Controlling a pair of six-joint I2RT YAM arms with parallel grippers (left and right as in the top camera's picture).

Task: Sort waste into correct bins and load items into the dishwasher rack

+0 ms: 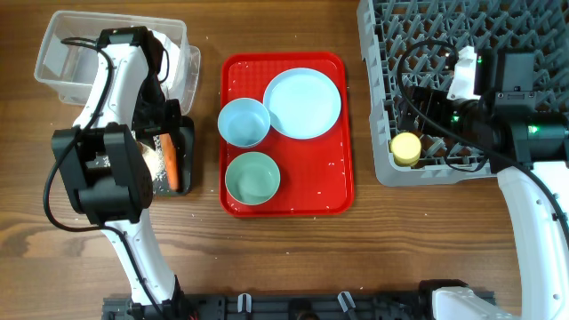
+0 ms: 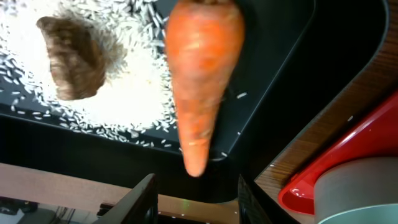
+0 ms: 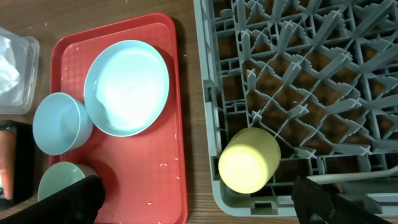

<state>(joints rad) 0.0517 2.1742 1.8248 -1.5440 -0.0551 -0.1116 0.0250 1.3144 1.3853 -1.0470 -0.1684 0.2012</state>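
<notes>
My right gripper goes to the pale blue plate next and closes on the plate's rim (image 1: 339,102) (image 3: 168,88) on the side facing the grey rack.
The orange carrot (image 2: 202,81) lies in the black tray (image 2: 298,74), beside the brown lump (image 2: 71,59) and white grains (image 2: 124,99). My left gripper (image 2: 196,202) is open and empty just above the carrot's tip; overhead it hangs over the tray (image 1: 167,123). The yellow cup (image 3: 249,160) sits in the grey rack (image 3: 311,62) at its near left corner. My right gripper (image 3: 199,205) is wide open and empty above it. The pale blue plate (image 1: 302,102), white-blue bowl (image 1: 244,122) and pale green bowl (image 1: 252,176) stand on the red tray (image 1: 329,191).
The clear tub (image 1: 62,53) stands behind the black tray at the far left. The red tray lies between the black tray and the rack, with a few loose grains on it. Bare wood strip runs between red tray and rack.
</notes>
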